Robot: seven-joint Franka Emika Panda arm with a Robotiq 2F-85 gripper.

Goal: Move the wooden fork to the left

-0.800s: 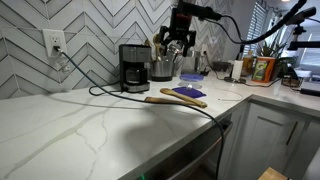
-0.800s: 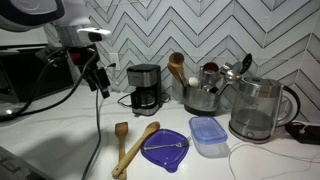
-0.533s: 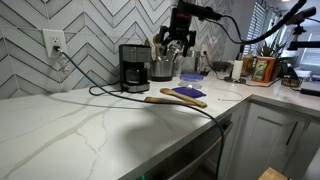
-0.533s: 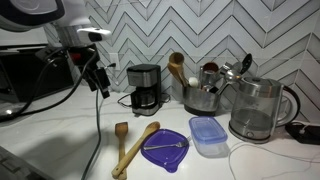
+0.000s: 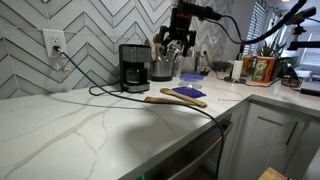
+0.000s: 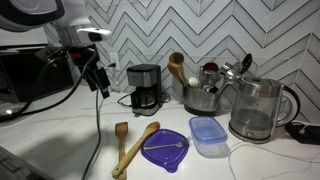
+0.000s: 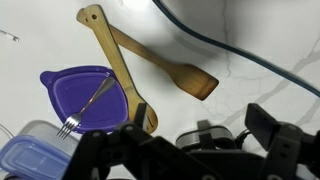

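Observation:
My gripper is going to close on the middle of the wooden fork's handle (image 5: 187,99) (image 7: 113,57), between the purple disc and the darker brown utensil that crosses it.
The wooden fork (image 6: 135,150) is the long pale-tan utensil lying flat on the white counter, one end against the purple disc (image 6: 165,148). It also shows in the wrist view (image 7: 115,65) and in an exterior view (image 5: 178,101). A darker brown wooden utensil (image 7: 165,65) crosses it near one end and also shows in an exterior view (image 6: 121,135). A metal fork (image 7: 88,108) lies on the purple disc. My gripper (image 5: 175,47) hangs high above the utensils, open and empty; it also shows in the other views (image 6: 97,80) (image 7: 195,135).
A black coffee maker (image 6: 146,88) stands at the wall, with a pot of utensils (image 6: 203,95) and a glass kettle (image 6: 258,108) beside it. A blue lidded container (image 6: 207,135) sits next to the purple disc. A black cable (image 5: 150,97) runs across the counter.

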